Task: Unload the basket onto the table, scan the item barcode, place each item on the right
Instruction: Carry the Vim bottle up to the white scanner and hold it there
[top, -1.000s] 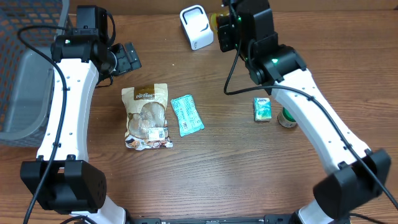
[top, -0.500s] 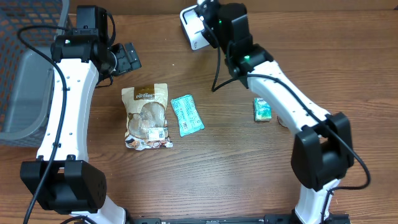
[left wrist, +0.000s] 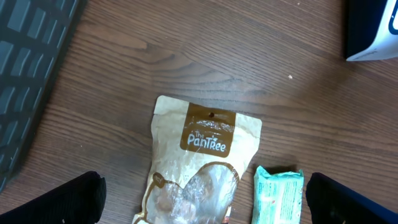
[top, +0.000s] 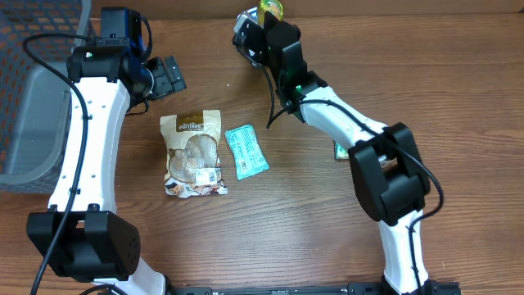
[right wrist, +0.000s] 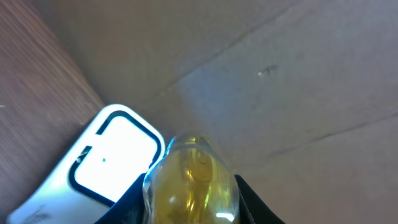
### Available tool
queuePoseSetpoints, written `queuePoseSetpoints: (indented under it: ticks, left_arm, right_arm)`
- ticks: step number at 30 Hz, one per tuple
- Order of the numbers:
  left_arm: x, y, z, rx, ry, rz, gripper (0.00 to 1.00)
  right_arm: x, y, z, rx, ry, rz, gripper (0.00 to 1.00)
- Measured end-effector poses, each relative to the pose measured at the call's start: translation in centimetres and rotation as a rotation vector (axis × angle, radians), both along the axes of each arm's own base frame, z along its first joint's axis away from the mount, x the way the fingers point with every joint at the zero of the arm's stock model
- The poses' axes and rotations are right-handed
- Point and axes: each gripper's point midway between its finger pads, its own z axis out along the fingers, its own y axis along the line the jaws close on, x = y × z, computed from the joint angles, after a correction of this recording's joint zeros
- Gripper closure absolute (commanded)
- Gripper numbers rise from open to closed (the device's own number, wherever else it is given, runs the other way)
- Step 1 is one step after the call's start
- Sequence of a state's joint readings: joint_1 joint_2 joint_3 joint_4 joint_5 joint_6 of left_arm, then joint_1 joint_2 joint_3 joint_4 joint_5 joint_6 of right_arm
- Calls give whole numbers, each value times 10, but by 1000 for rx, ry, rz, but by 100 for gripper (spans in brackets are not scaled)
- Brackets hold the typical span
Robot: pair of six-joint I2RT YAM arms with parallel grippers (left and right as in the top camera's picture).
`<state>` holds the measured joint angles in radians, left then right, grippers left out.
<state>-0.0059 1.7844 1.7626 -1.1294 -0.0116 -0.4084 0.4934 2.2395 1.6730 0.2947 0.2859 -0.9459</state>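
Note:
The bottle will be standing on the table [top: 363,132], just beyond the small green box, when my right gripper lets go of it there.
The item is a clear bottle of yellow liquid [right wrist: 189,180], and my right gripper [right wrist: 189,200] is shut on it, a dark finger on each side. It hangs at the table's far edge [top: 270,8], right beside the white barcode scanner [right wrist: 112,158]. In the overhead view the right gripper [top: 264,29] covers most of the scanner. No barcode shows on the bottle. My left gripper [top: 169,75] stands open and empty above a beige snack pouch [left wrist: 205,149].
A teal packet [left wrist: 278,196] lies right of the pouch [top: 194,152]. A grey basket [top: 33,123] fills the left edge. A small green box [top: 337,150] peeks out from under the right arm. A cardboard wall stands behind the scanner.
The right arm has swung left along the far edge, carrying the bottle over to the scanner. The left arm has not moved.

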Motion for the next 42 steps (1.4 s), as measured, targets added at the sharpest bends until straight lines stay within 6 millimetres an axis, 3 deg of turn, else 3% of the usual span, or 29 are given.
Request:
queuePoseSetpoints:
  ticks: [11, 19, 34, 38, 42]
  left_arm:
    - [0, 0, 0, 0, 0, 0, 0]
    - [0, 0, 0, 0, 0, 0, 0]
    - [0, 0, 0, 0, 0, 0, 0]
    - [0, 0, 0, 0, 0, 0, 0]
    - [0, 0, 0, 0, 0, 0, 0]
  right_arm:
    - [10, 3, 2, -38, -112, 4, 96]
    - [15, 6, -12, -24, -145, 3, 96]
    - [17, 6, -21, 189, -103, -31, 96]
    - [18, 4, -14, 225, -135, -47, 96]
    - [19, -3, 13, 294, -240, -81, 93]
